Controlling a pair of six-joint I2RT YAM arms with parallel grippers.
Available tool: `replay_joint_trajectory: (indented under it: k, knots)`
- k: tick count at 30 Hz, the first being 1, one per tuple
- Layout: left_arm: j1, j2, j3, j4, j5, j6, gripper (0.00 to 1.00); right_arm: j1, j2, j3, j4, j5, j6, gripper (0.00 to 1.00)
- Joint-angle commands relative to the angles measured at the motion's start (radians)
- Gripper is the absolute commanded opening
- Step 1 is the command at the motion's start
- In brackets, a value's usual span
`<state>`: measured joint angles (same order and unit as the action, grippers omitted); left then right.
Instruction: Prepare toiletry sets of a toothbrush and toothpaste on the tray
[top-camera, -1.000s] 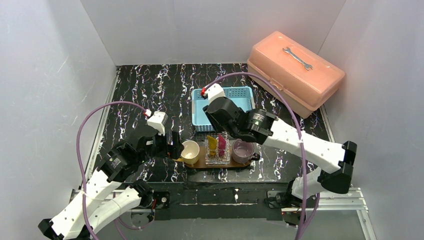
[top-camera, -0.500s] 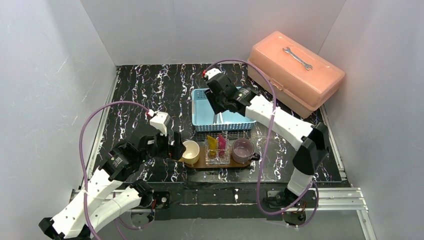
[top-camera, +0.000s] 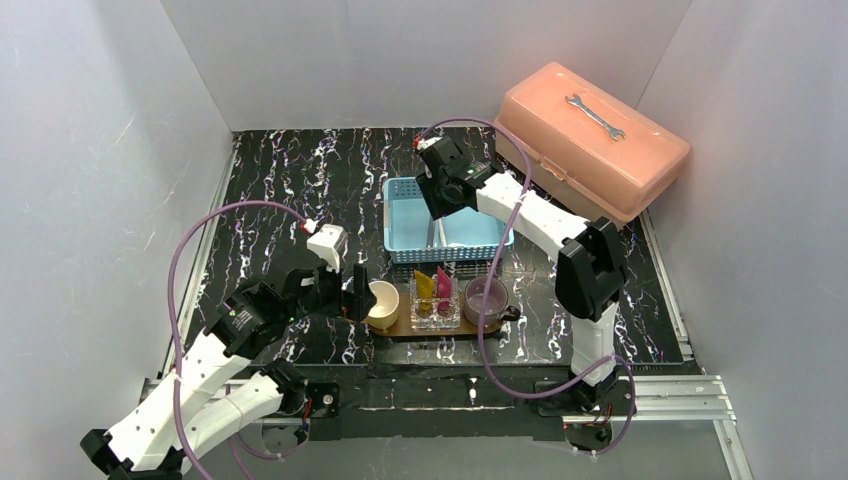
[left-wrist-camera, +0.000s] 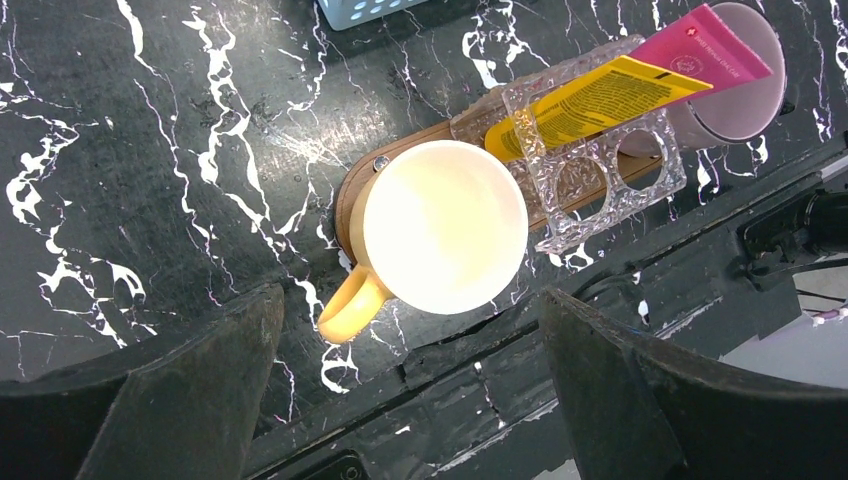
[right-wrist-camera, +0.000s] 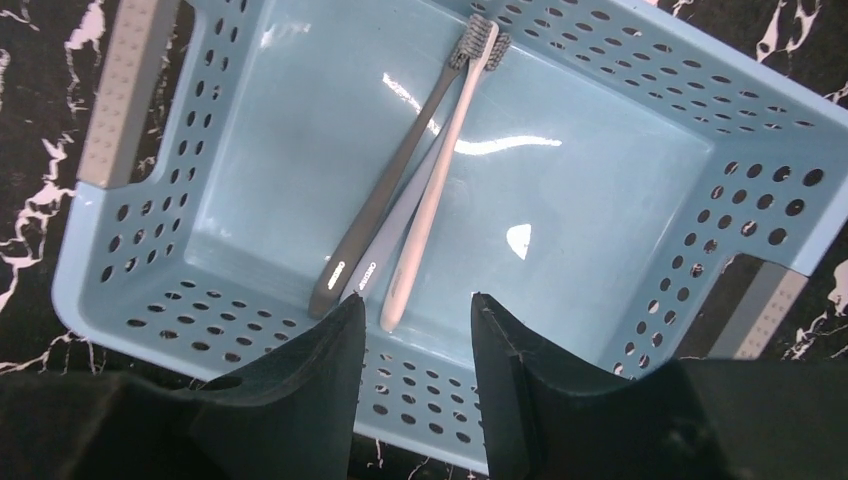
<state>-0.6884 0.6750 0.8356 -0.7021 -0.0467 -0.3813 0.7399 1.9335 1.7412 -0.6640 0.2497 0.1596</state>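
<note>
The robot's right gripper will next move to the pale toothbrush in the blue basket and close on its handle's middle (top-camera: 439, 225) (right-wrist-camera: 438, 181).
The brown tray (top-camera: 400, 328) lies at the table's near edge and also shows in the left wrist view (left-wrist-camera: 352, 190). On it stand a cream cup (top-camera: 381, 303), a clear container (top-camera: 435, 312) and a purple cup (top-camera: 485, 300). The yellow toothpaste (left-wrist-camera: 590, 105) and pink toothpaste (left-wrist-camera: 700, 50) lean in the container. Three toothbrushes lie in the blue basket (right-wrist-camera: 600, 200): a pale one (right-wrist-camera: 440, 190), a dark grey one (right-wrist-camera: 390, 190) and a blue-grey one between them. My right gripper (right-wrist-camera: 415, 305) is open above their handle ends. My left gripper (left-wrist-camera: 410, 300) is open, just left of the cream cup (left-wrist-camera: 445, 225).
A pink toolbox (top-camera: 590, 140) with a wrench (top-camera: 595, 115) on its lid stands at the back right, close to the basket (top-camera: 400, 215). White walls close in the table on three sides.
My right arm has swung from above the clear container back over the blue basket. My left gripper has moved slightly right, closer to the cream cup.
</note>
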Motion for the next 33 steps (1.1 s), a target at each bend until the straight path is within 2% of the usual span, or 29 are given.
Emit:
replay_joint_trajectory:
  k: [1, 16, 29, 33]
  knots:
    - [0.007, 0.008, -0.013, 0.015, 0.021, 0.015, 0.99, -0.020, 0.053, 0.048, 0.051, -0.040, 0.009, 0.51]
    - [0.006, -0.017, -0.028, 0.000, 0.035, -0.016, 0.99, -0.050, 0.232, 0.112, 0.067, -0.046, 0.006, 0.47]
    - [0.006, -0.008, -0.036, 0.005, 0.012, -0.019, 0.99, -0.064, 0.327, 0.142, 0.068, -0.053, 0.003, 0.42]
    - [0.006, -0.005, -0.036, 0.006, 0.011, -0.019, 0.99, -0.067, 0.344, 0.143, 0.067, -0.055, -0.001, 0.36]
